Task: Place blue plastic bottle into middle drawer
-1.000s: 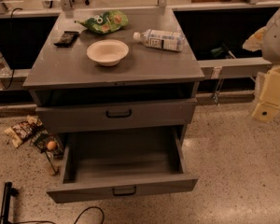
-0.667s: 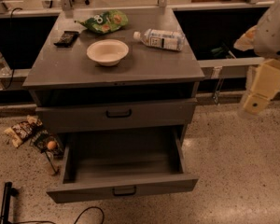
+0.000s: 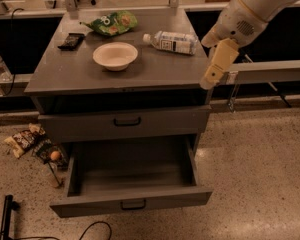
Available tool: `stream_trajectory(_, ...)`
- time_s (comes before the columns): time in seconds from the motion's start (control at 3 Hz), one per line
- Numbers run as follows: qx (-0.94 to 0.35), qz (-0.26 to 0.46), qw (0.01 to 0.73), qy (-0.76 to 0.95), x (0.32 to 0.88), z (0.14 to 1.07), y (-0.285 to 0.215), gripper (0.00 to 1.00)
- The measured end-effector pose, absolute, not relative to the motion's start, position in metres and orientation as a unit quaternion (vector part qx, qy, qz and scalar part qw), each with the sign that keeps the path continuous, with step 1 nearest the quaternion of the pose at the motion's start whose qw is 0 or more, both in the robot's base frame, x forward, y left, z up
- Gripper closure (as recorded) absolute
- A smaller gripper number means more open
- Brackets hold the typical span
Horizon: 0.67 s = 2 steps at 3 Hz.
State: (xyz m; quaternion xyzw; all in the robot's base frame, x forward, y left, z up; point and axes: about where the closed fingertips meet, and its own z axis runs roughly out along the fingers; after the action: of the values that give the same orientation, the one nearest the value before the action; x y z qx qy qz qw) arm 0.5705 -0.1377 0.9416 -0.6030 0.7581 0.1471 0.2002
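The blue plastic bottle's bottom end (image 3: 190, 45), opposite its white cap, is the next place my gripper should go to and close on.
The blue plastic bottle (image 3: 172, 42) lies on its side at the back right of the grey cabinet's top, white cap pointing left. The middle drawer (image 3: 131, 202), the cabinet's lowest one, is pulled out, and I see nothing inside it. My gripper (image 3: 209, 82) hangs on the cream arm at the cabinet's right edge, pointing down. It is to the right of the bottle and a little nearer the front, and it does not touch the bottle. It holds nothing that I can see.
A white bowl (image 3: 115, 55), a green chip bag (image 3: 112, 23) and a black object (image 3: 71, 40) sit on the cabinet top. The drawer above (image 3: 125, 121) is closed. Snack packets (image 3: 22, 139) lie on the floor to the left. A grey rail (image 3: 270, 66) runs to the right.
The arm and gripper have moved left, from well right of the cabinet to its right edge, close to the bottle. The bottle and drawer have not moved.
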Motion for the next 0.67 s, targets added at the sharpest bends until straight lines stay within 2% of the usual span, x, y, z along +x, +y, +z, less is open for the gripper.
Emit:
stream_trajectory(0.33, -0.559, 0.173, 0.246, 0.773, 0.631, 0.938, -0.134, 0.0)
stream_trajectory(0.67, -0.492, 0.148, 0.319, 0.796, 0.687, 0.946, -0.152, 0.0)
